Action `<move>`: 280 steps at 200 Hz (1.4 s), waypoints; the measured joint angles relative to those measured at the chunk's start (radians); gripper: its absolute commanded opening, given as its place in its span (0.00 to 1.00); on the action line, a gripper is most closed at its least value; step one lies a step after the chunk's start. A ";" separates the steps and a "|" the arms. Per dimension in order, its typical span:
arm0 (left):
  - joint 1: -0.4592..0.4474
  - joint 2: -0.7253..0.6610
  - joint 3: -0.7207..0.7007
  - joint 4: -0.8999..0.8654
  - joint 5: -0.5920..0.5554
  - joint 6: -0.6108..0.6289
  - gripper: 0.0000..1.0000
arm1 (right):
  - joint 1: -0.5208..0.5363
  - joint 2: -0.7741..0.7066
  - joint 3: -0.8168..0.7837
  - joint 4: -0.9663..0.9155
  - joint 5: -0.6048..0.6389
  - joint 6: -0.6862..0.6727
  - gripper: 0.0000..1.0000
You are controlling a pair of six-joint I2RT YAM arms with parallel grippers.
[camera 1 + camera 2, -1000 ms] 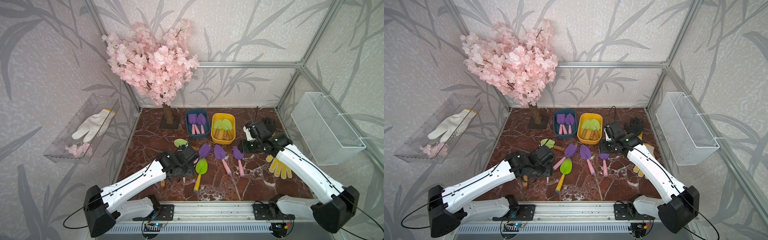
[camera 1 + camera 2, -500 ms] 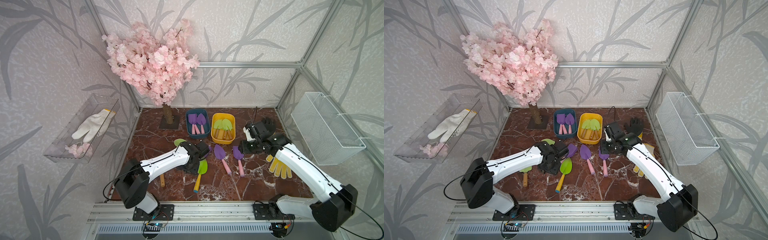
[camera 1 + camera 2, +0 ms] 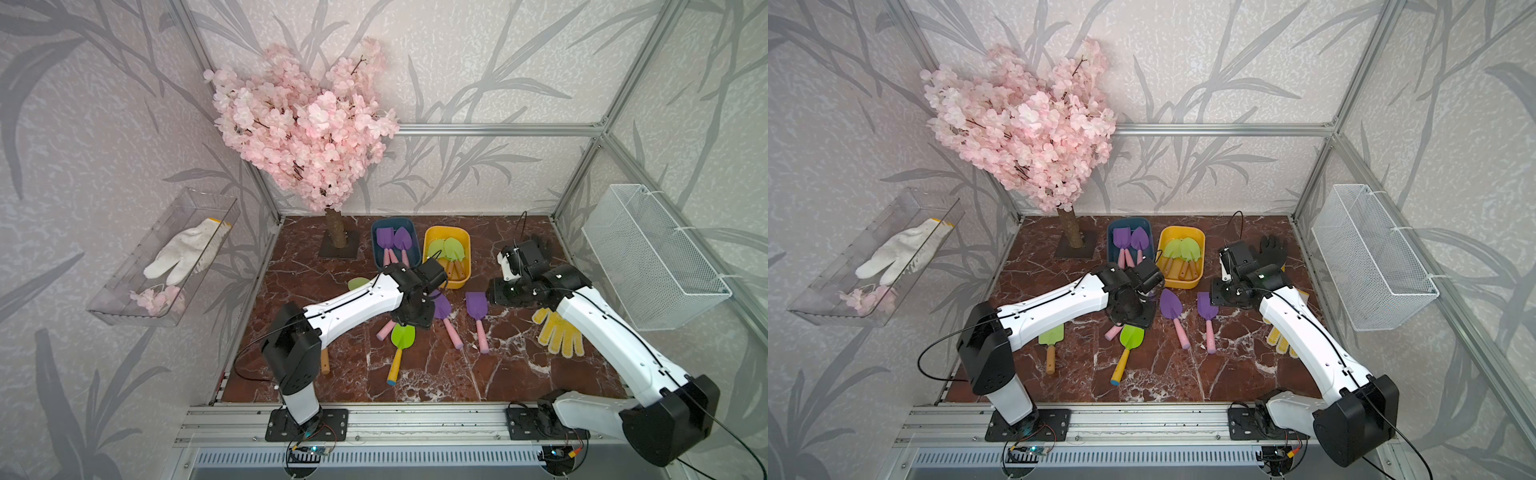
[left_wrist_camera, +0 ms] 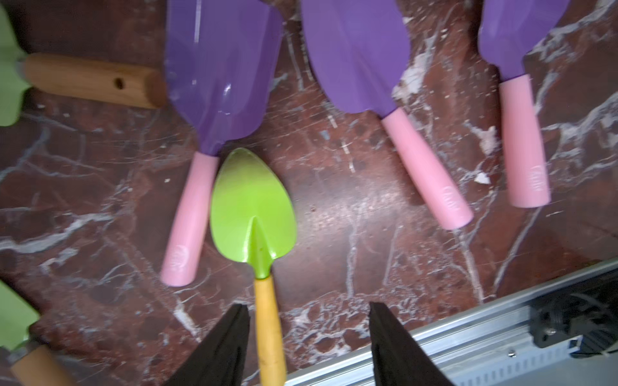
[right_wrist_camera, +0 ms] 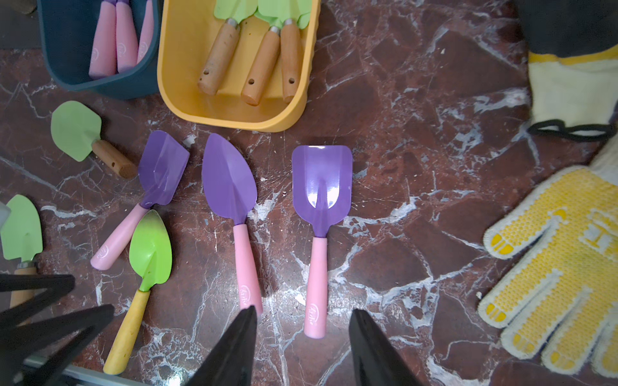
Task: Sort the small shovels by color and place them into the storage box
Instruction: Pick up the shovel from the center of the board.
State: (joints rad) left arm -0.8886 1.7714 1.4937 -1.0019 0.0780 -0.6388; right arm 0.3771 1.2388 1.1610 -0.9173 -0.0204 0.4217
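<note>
My left gripper is set to close next on the pink handle [image 3: 451,329] [image 4: 416,152] of the purple shovel that lies between the lime shovel and the square purple shovel.
The blue storage box [image 3: 374,245] holds purple shovels with pink handles, and the yellow storage box [image 3: 457,284] holds green shovels with wooden handles. Loose on the floor lie three purple shovels, two of them in the open [image 3: 441,308] [image 3: 476,305], a lime shovel with a yellow handle [image 3: 402,336] and two pale green shovels [image 5: 75,130] [image 3: 1052,334]. My left gripper [image 4: 309,320] hangs open over the lime shovel, whose yellow handle [image 4: 271,334] lies close to one finger. My right gripper [image 5: 304,317] is open above the square purple shovel's pink handle [image 5: 316,284].
A yellow dotted glove [image 3: 559,332] lies under the right arm, with a black glove [image 3: 1273,249] behind it. The cherry tree's trunk [image 3: 336,237] stands at the back left. A wire basket [image 3: 652,257] and a clear tray [image 3: 124,286] hang on the side walls.
My left arm has swung inward and forward, bringing its gripper from beside the shovels to over the lime one. The right arm has barely moved.
</note>
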 measured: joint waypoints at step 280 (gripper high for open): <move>-0.084 0.436 0.272 0.146 0.074 -0.541 0.60 | -0.098 -0.071 -0.005 -0.039 -0.003 -0.053 0.52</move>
State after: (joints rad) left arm -0.9722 2.2074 1.7660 -0.8558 0.1520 -1.1793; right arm 0.2794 1.1675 1.1557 -0.9558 -0.0238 0.3683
